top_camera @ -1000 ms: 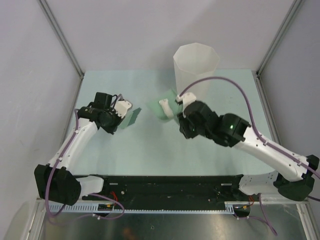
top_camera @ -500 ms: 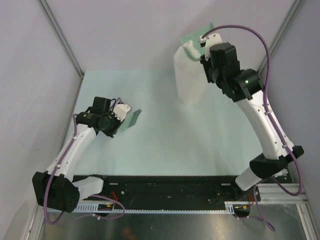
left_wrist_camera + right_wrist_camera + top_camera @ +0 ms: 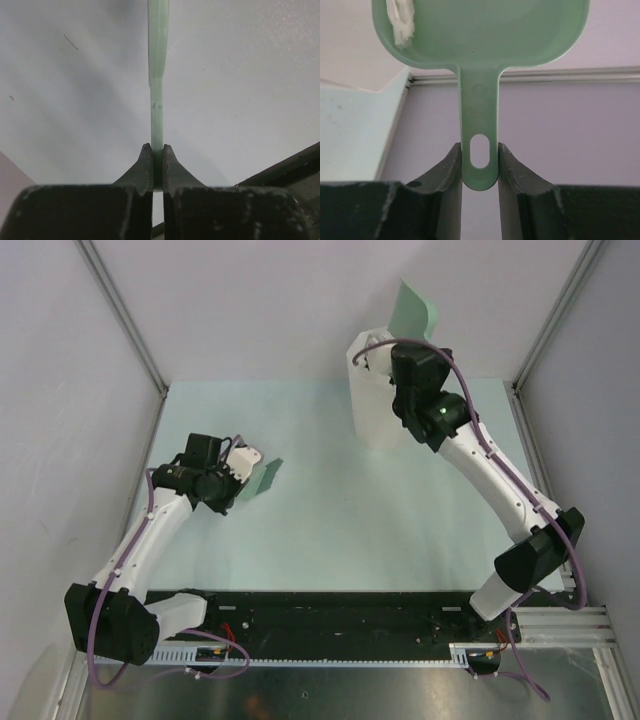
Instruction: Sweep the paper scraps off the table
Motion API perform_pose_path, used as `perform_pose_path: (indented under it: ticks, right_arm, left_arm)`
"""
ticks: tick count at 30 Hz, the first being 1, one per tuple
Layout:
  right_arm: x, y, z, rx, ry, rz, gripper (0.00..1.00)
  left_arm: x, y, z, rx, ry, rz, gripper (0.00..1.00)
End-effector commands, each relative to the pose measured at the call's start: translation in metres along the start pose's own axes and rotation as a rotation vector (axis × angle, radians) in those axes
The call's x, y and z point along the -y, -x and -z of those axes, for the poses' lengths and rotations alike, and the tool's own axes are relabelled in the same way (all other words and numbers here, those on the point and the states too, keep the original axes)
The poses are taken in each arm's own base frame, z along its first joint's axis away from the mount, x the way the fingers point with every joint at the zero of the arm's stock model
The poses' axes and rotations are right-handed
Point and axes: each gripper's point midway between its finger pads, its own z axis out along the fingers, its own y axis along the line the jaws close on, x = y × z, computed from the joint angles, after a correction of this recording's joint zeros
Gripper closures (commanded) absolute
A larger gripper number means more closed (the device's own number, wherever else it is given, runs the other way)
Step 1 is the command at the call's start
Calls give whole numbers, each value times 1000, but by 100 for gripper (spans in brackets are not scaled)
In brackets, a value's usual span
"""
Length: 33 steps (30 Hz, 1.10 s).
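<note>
My left gripper is to let go of the green sweeper at the green dustpan, once that has been set down in the middle of the table (image 3: 323, 482), short of the white bin.
My right gripper (image 3: 402, 340) is shut on the handle of the green dustpan (image 3: 414, 307) and holds it tilted up over the tall white bin (image 3: 375, 400). In the right wrist view the gripper (image 3: 479, 150) pinches the slotted handle (image 3: 479, 115), and one white paper scrap (image 3: 402, 21) clings inside the pan at its upper left. My left gripper (image 3: 238, 468) is shut on a thin green sweeper blade (image 3: 264, 478), held low over the left of the table (image 3: 330, 520). The left wrist view shows the gripper (image 3: 157, 150) and the blade (image 3: 158, 60) edge-on. I see no scraps on the table.
Grey walls and metal rails enclose the table on three sides. The bin stands at the back right of the table, right under the right arm's wrist. The black base rail (image 3: 340, 615) runs along the near edge.
The right arm carried the dustpan from the table's middle up over the bin and has tipped it more steeply. The left arm has barely moved.
</note>
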Motion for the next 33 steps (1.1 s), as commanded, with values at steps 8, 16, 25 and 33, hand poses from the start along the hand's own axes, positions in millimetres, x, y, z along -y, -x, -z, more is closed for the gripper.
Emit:
perform_pose_path:
  ticks: [8,16,25,33]
  right_arm:
    - [72,-16,23,54,-236,447,100]
    - [74,-15,23,82,-285,523,100]
    - [95,34,83,388,-190,-349,100]
    - [-2,92,151,663,434,-943,100]
  left_arm:
    - [-7,16,10,69,29,3,100]
    - [-7,13,11,68,37,2,100]
    - [-6,19,13,86,29,13,100]
    - [-12,37,23,142,40,46,100]
